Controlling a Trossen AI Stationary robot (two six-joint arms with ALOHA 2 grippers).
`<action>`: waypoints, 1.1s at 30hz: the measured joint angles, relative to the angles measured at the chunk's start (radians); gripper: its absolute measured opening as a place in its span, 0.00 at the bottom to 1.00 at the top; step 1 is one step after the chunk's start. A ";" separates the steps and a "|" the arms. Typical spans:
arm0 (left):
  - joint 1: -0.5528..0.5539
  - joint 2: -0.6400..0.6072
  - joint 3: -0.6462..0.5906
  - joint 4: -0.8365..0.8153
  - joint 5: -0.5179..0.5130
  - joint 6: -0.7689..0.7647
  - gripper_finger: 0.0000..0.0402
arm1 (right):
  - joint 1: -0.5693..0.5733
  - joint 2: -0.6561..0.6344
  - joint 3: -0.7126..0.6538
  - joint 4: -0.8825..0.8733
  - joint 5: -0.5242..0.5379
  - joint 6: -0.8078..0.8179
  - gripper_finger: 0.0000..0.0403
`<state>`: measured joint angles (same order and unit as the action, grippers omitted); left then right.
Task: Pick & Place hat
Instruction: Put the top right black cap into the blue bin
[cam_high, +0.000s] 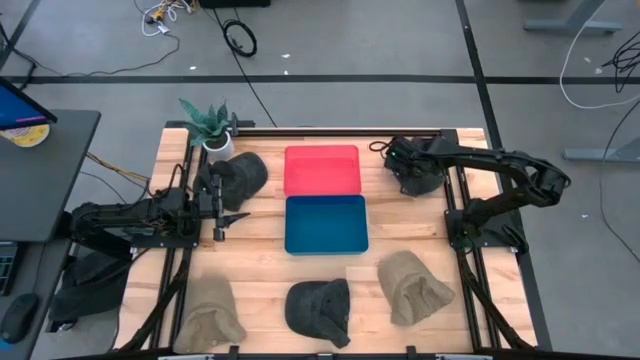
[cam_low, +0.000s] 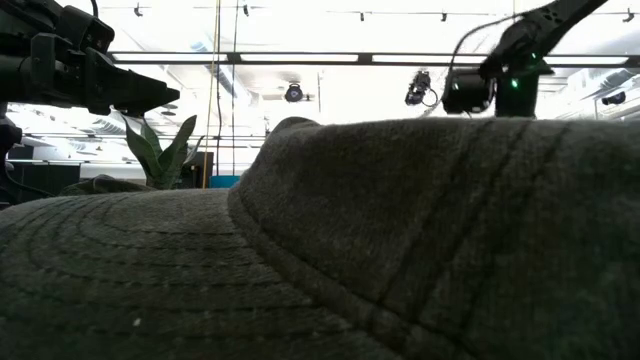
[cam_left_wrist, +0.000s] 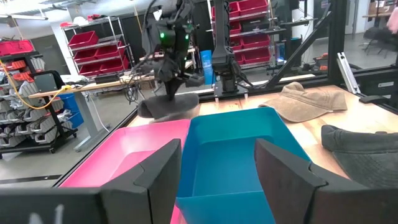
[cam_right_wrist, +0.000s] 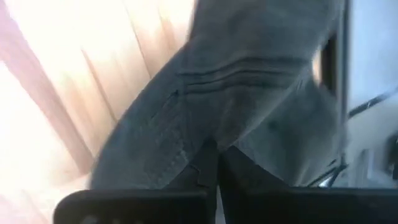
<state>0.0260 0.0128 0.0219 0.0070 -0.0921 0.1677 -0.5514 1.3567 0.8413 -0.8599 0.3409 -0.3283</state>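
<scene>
My right gripper is going to let go of the dark grey hat inside the blue tray (cam_high: 328, 222).
A dark grey hat (cam_high: 422, 180) is at the table's far right, and my right gripper (cam_high: 408, 170) is shut on it; the left wrist view shows this hat (cam_left_wrist: 168, 107) bunched under that gripper (cam_left_wrist: 174, 84), beyond the pink tray. My left gripper (cam_high: 232, 215) waits open and level at the table's left, with nothing between its fingers (cam_left_wrist: 158, 171). Another dark hat (cam_high: 238, 175) lies beside the plant. A tan hat (cam_high: 210, 312), a dark hat (cam_high: 320, 308) and a second tan hat (cam_high: 412, 288) lie along the near edge. My right gripper pinches a raised fold of the dark grey hat's cloth (cam_right_wrist: 211, 134) between its two shut fingers (cam_right_wrist: 233, 174). The fingers come from above, slanting steeply down. The hat droops below them (cam_left_wrist: 163, 111); whether its lower edge still touches the table I cannot tell.
A pink tray (cam_high: 322, 170) and a blue tray (cam_high: 326, 224) sit one behind the other in the table's middle, the blue one in front. A potted plant (cam_high: 212, 128) stands at the far left corner. The near dark hat (cam_low: 400, 230) fills the low view.
</scene>
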 joint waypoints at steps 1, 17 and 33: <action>0.000 0.000 0.000 0.000 0.000 0.000 0.51 | 0.019 0.000 0.021 -0.005 0.000 0.007 0.01; 0.000 0.000 0.000 0.000 0.000 0.000 0.51 | 0.510 0.000 0.359 0.030 0.010 0.014 0.00; 0.000 0.000 0.000 0.002 0.000 0.000 0.51 | 0.801 0.283 0.539 0.135 0.134 -0.077 0.00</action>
<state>0.0260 0.0132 0.0222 0.0090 -0.0921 0.1677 0.2495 1.6398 1.3798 -0.7246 0.4747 -0.4049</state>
